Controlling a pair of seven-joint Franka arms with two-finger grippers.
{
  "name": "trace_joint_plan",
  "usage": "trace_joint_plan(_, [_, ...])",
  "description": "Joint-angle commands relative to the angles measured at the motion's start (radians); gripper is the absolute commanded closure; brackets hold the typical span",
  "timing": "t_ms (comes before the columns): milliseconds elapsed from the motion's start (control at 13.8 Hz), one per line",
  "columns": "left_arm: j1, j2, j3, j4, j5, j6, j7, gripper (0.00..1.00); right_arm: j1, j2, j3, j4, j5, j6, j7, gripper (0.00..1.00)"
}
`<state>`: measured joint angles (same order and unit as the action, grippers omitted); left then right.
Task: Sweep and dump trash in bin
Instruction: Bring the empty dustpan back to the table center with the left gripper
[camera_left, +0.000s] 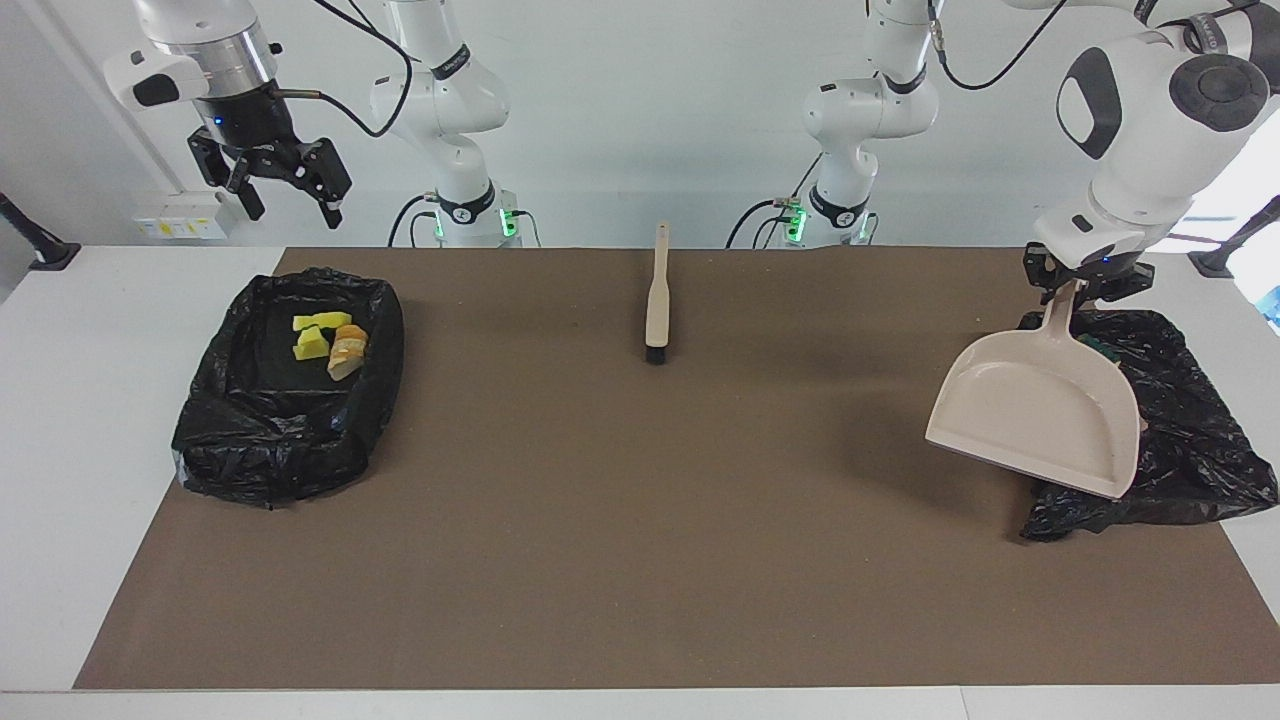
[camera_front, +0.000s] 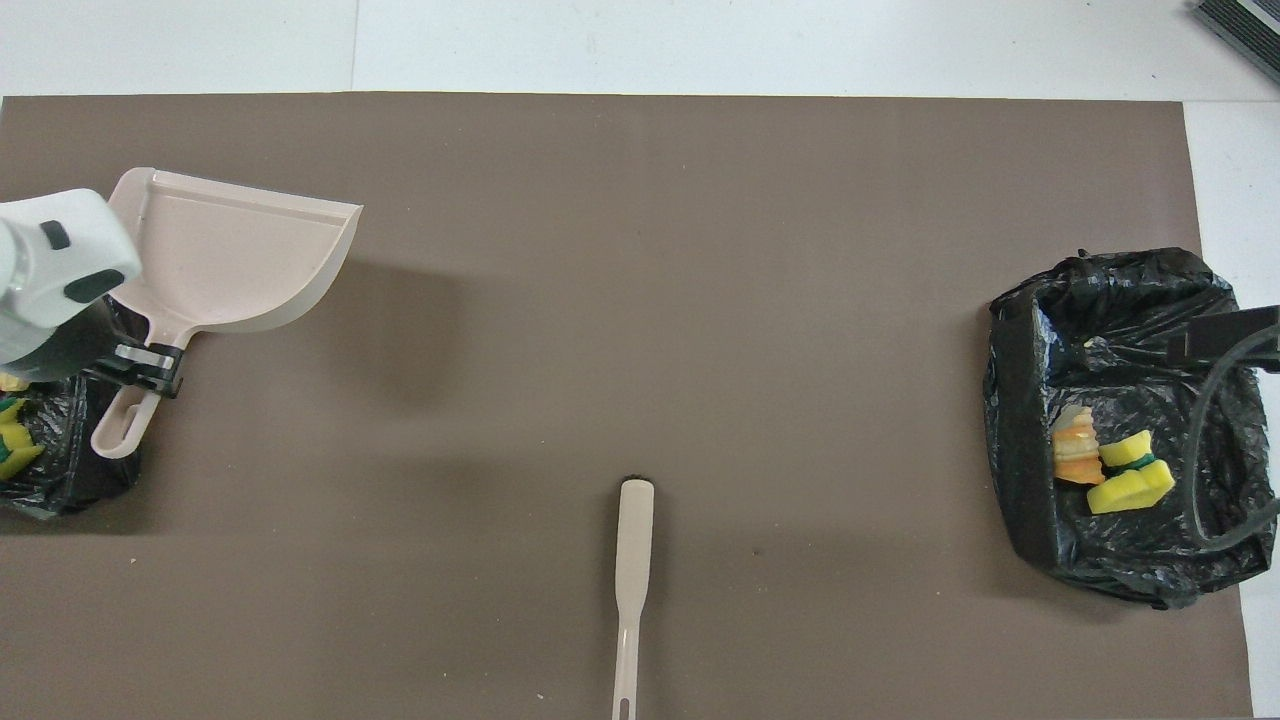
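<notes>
The robot's left gripper should release the beige dustpan on the brown mat (camera_front: 659, 330) just past the bristles of the brush.
My left gripper (camera_left: 1076, 291) is shut on the handle of the beige dustpan (camera_left: 1035, 415), which hangs empty in the air over the mat beside a black-bagged bin (camera_left: 1195, 430) at the left arm's end. From overhead, the left gripper (camera_front: 148, 366) clamps the handle and the dustpan (camera_front: 235, 255) has its mouth turned away from the robots. Yellow trash (camera_front: 12, 447) shows in that bin (camera_front: 70, 475). More yellow and orange trash (camera_left: 332, 343) lies in a second bagged bin (camera_left: 270, 450) at the right arm's end. My right gripper (camera_left: 290, 205) hangs open and raised above that bin's end of the table.
The beige-handled brush (camera_left: 656, 300) lies on the brown mat (camera_left: 640, 560) near the robots, midway between the arms, bristles pointing away from them. Overhead it is the brush (camera_front: 632, 570). A cable loops over the bin (camera_front: 1020, 400) at the right arm's end.
</notes>
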<state>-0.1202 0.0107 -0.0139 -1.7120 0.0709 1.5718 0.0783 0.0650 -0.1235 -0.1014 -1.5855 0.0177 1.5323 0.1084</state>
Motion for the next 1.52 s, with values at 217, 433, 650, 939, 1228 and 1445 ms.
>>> trace_joint_plan(217, [-0.223, -0.037, 0.015, -0.035, -0.077, 0.102, -0.337, 1.00, -0.001, -0.021, 0.000, -0.027, 0.021, 0.008, -0.019, 0.00])
trace_joint_plan(433, [-0.309, -0.025, 0.017, -0.032, -0.135, 0.143, -0.396, 1.00, -0.007, -0.021, 0.000, -0.028, 0.019, 0.006, -0.019, 0.00])
trace_joint_plan(650, [-0.406, 0.009, 0.017, -0.031, -0.138, 0.189, -0.403, 1.00, -0.007, -0.024, 0.000, -0.031, 0.019, -0.001, -0.019, 0.00])
trace_joint_plan(939, [-0.501, 0.092, 0.017, -0.026, -0.152, 0.309, -0.521, 1.00, -0.007, -0.022, 0.000, -0.031, 0.019, 0.003, -0.019, 0.00])
trace_joint_plan(1228, [-0.587, 0.227, 0.017, -0.015, -0.164, 0.451, -0.604, 1.00, -0.007, -0.022, 0.000, -0.031, 0.019, 0.003, -0.019, 0.00])
trace_joint_plan(1445, [-0.605, 0.261, 0.017, -0.024, -0.190, 0.499, -0.617, 1.00, -0.007, -0.022, 0.000, -0.031, 0.019, -0.004, -0.019, 0.00])
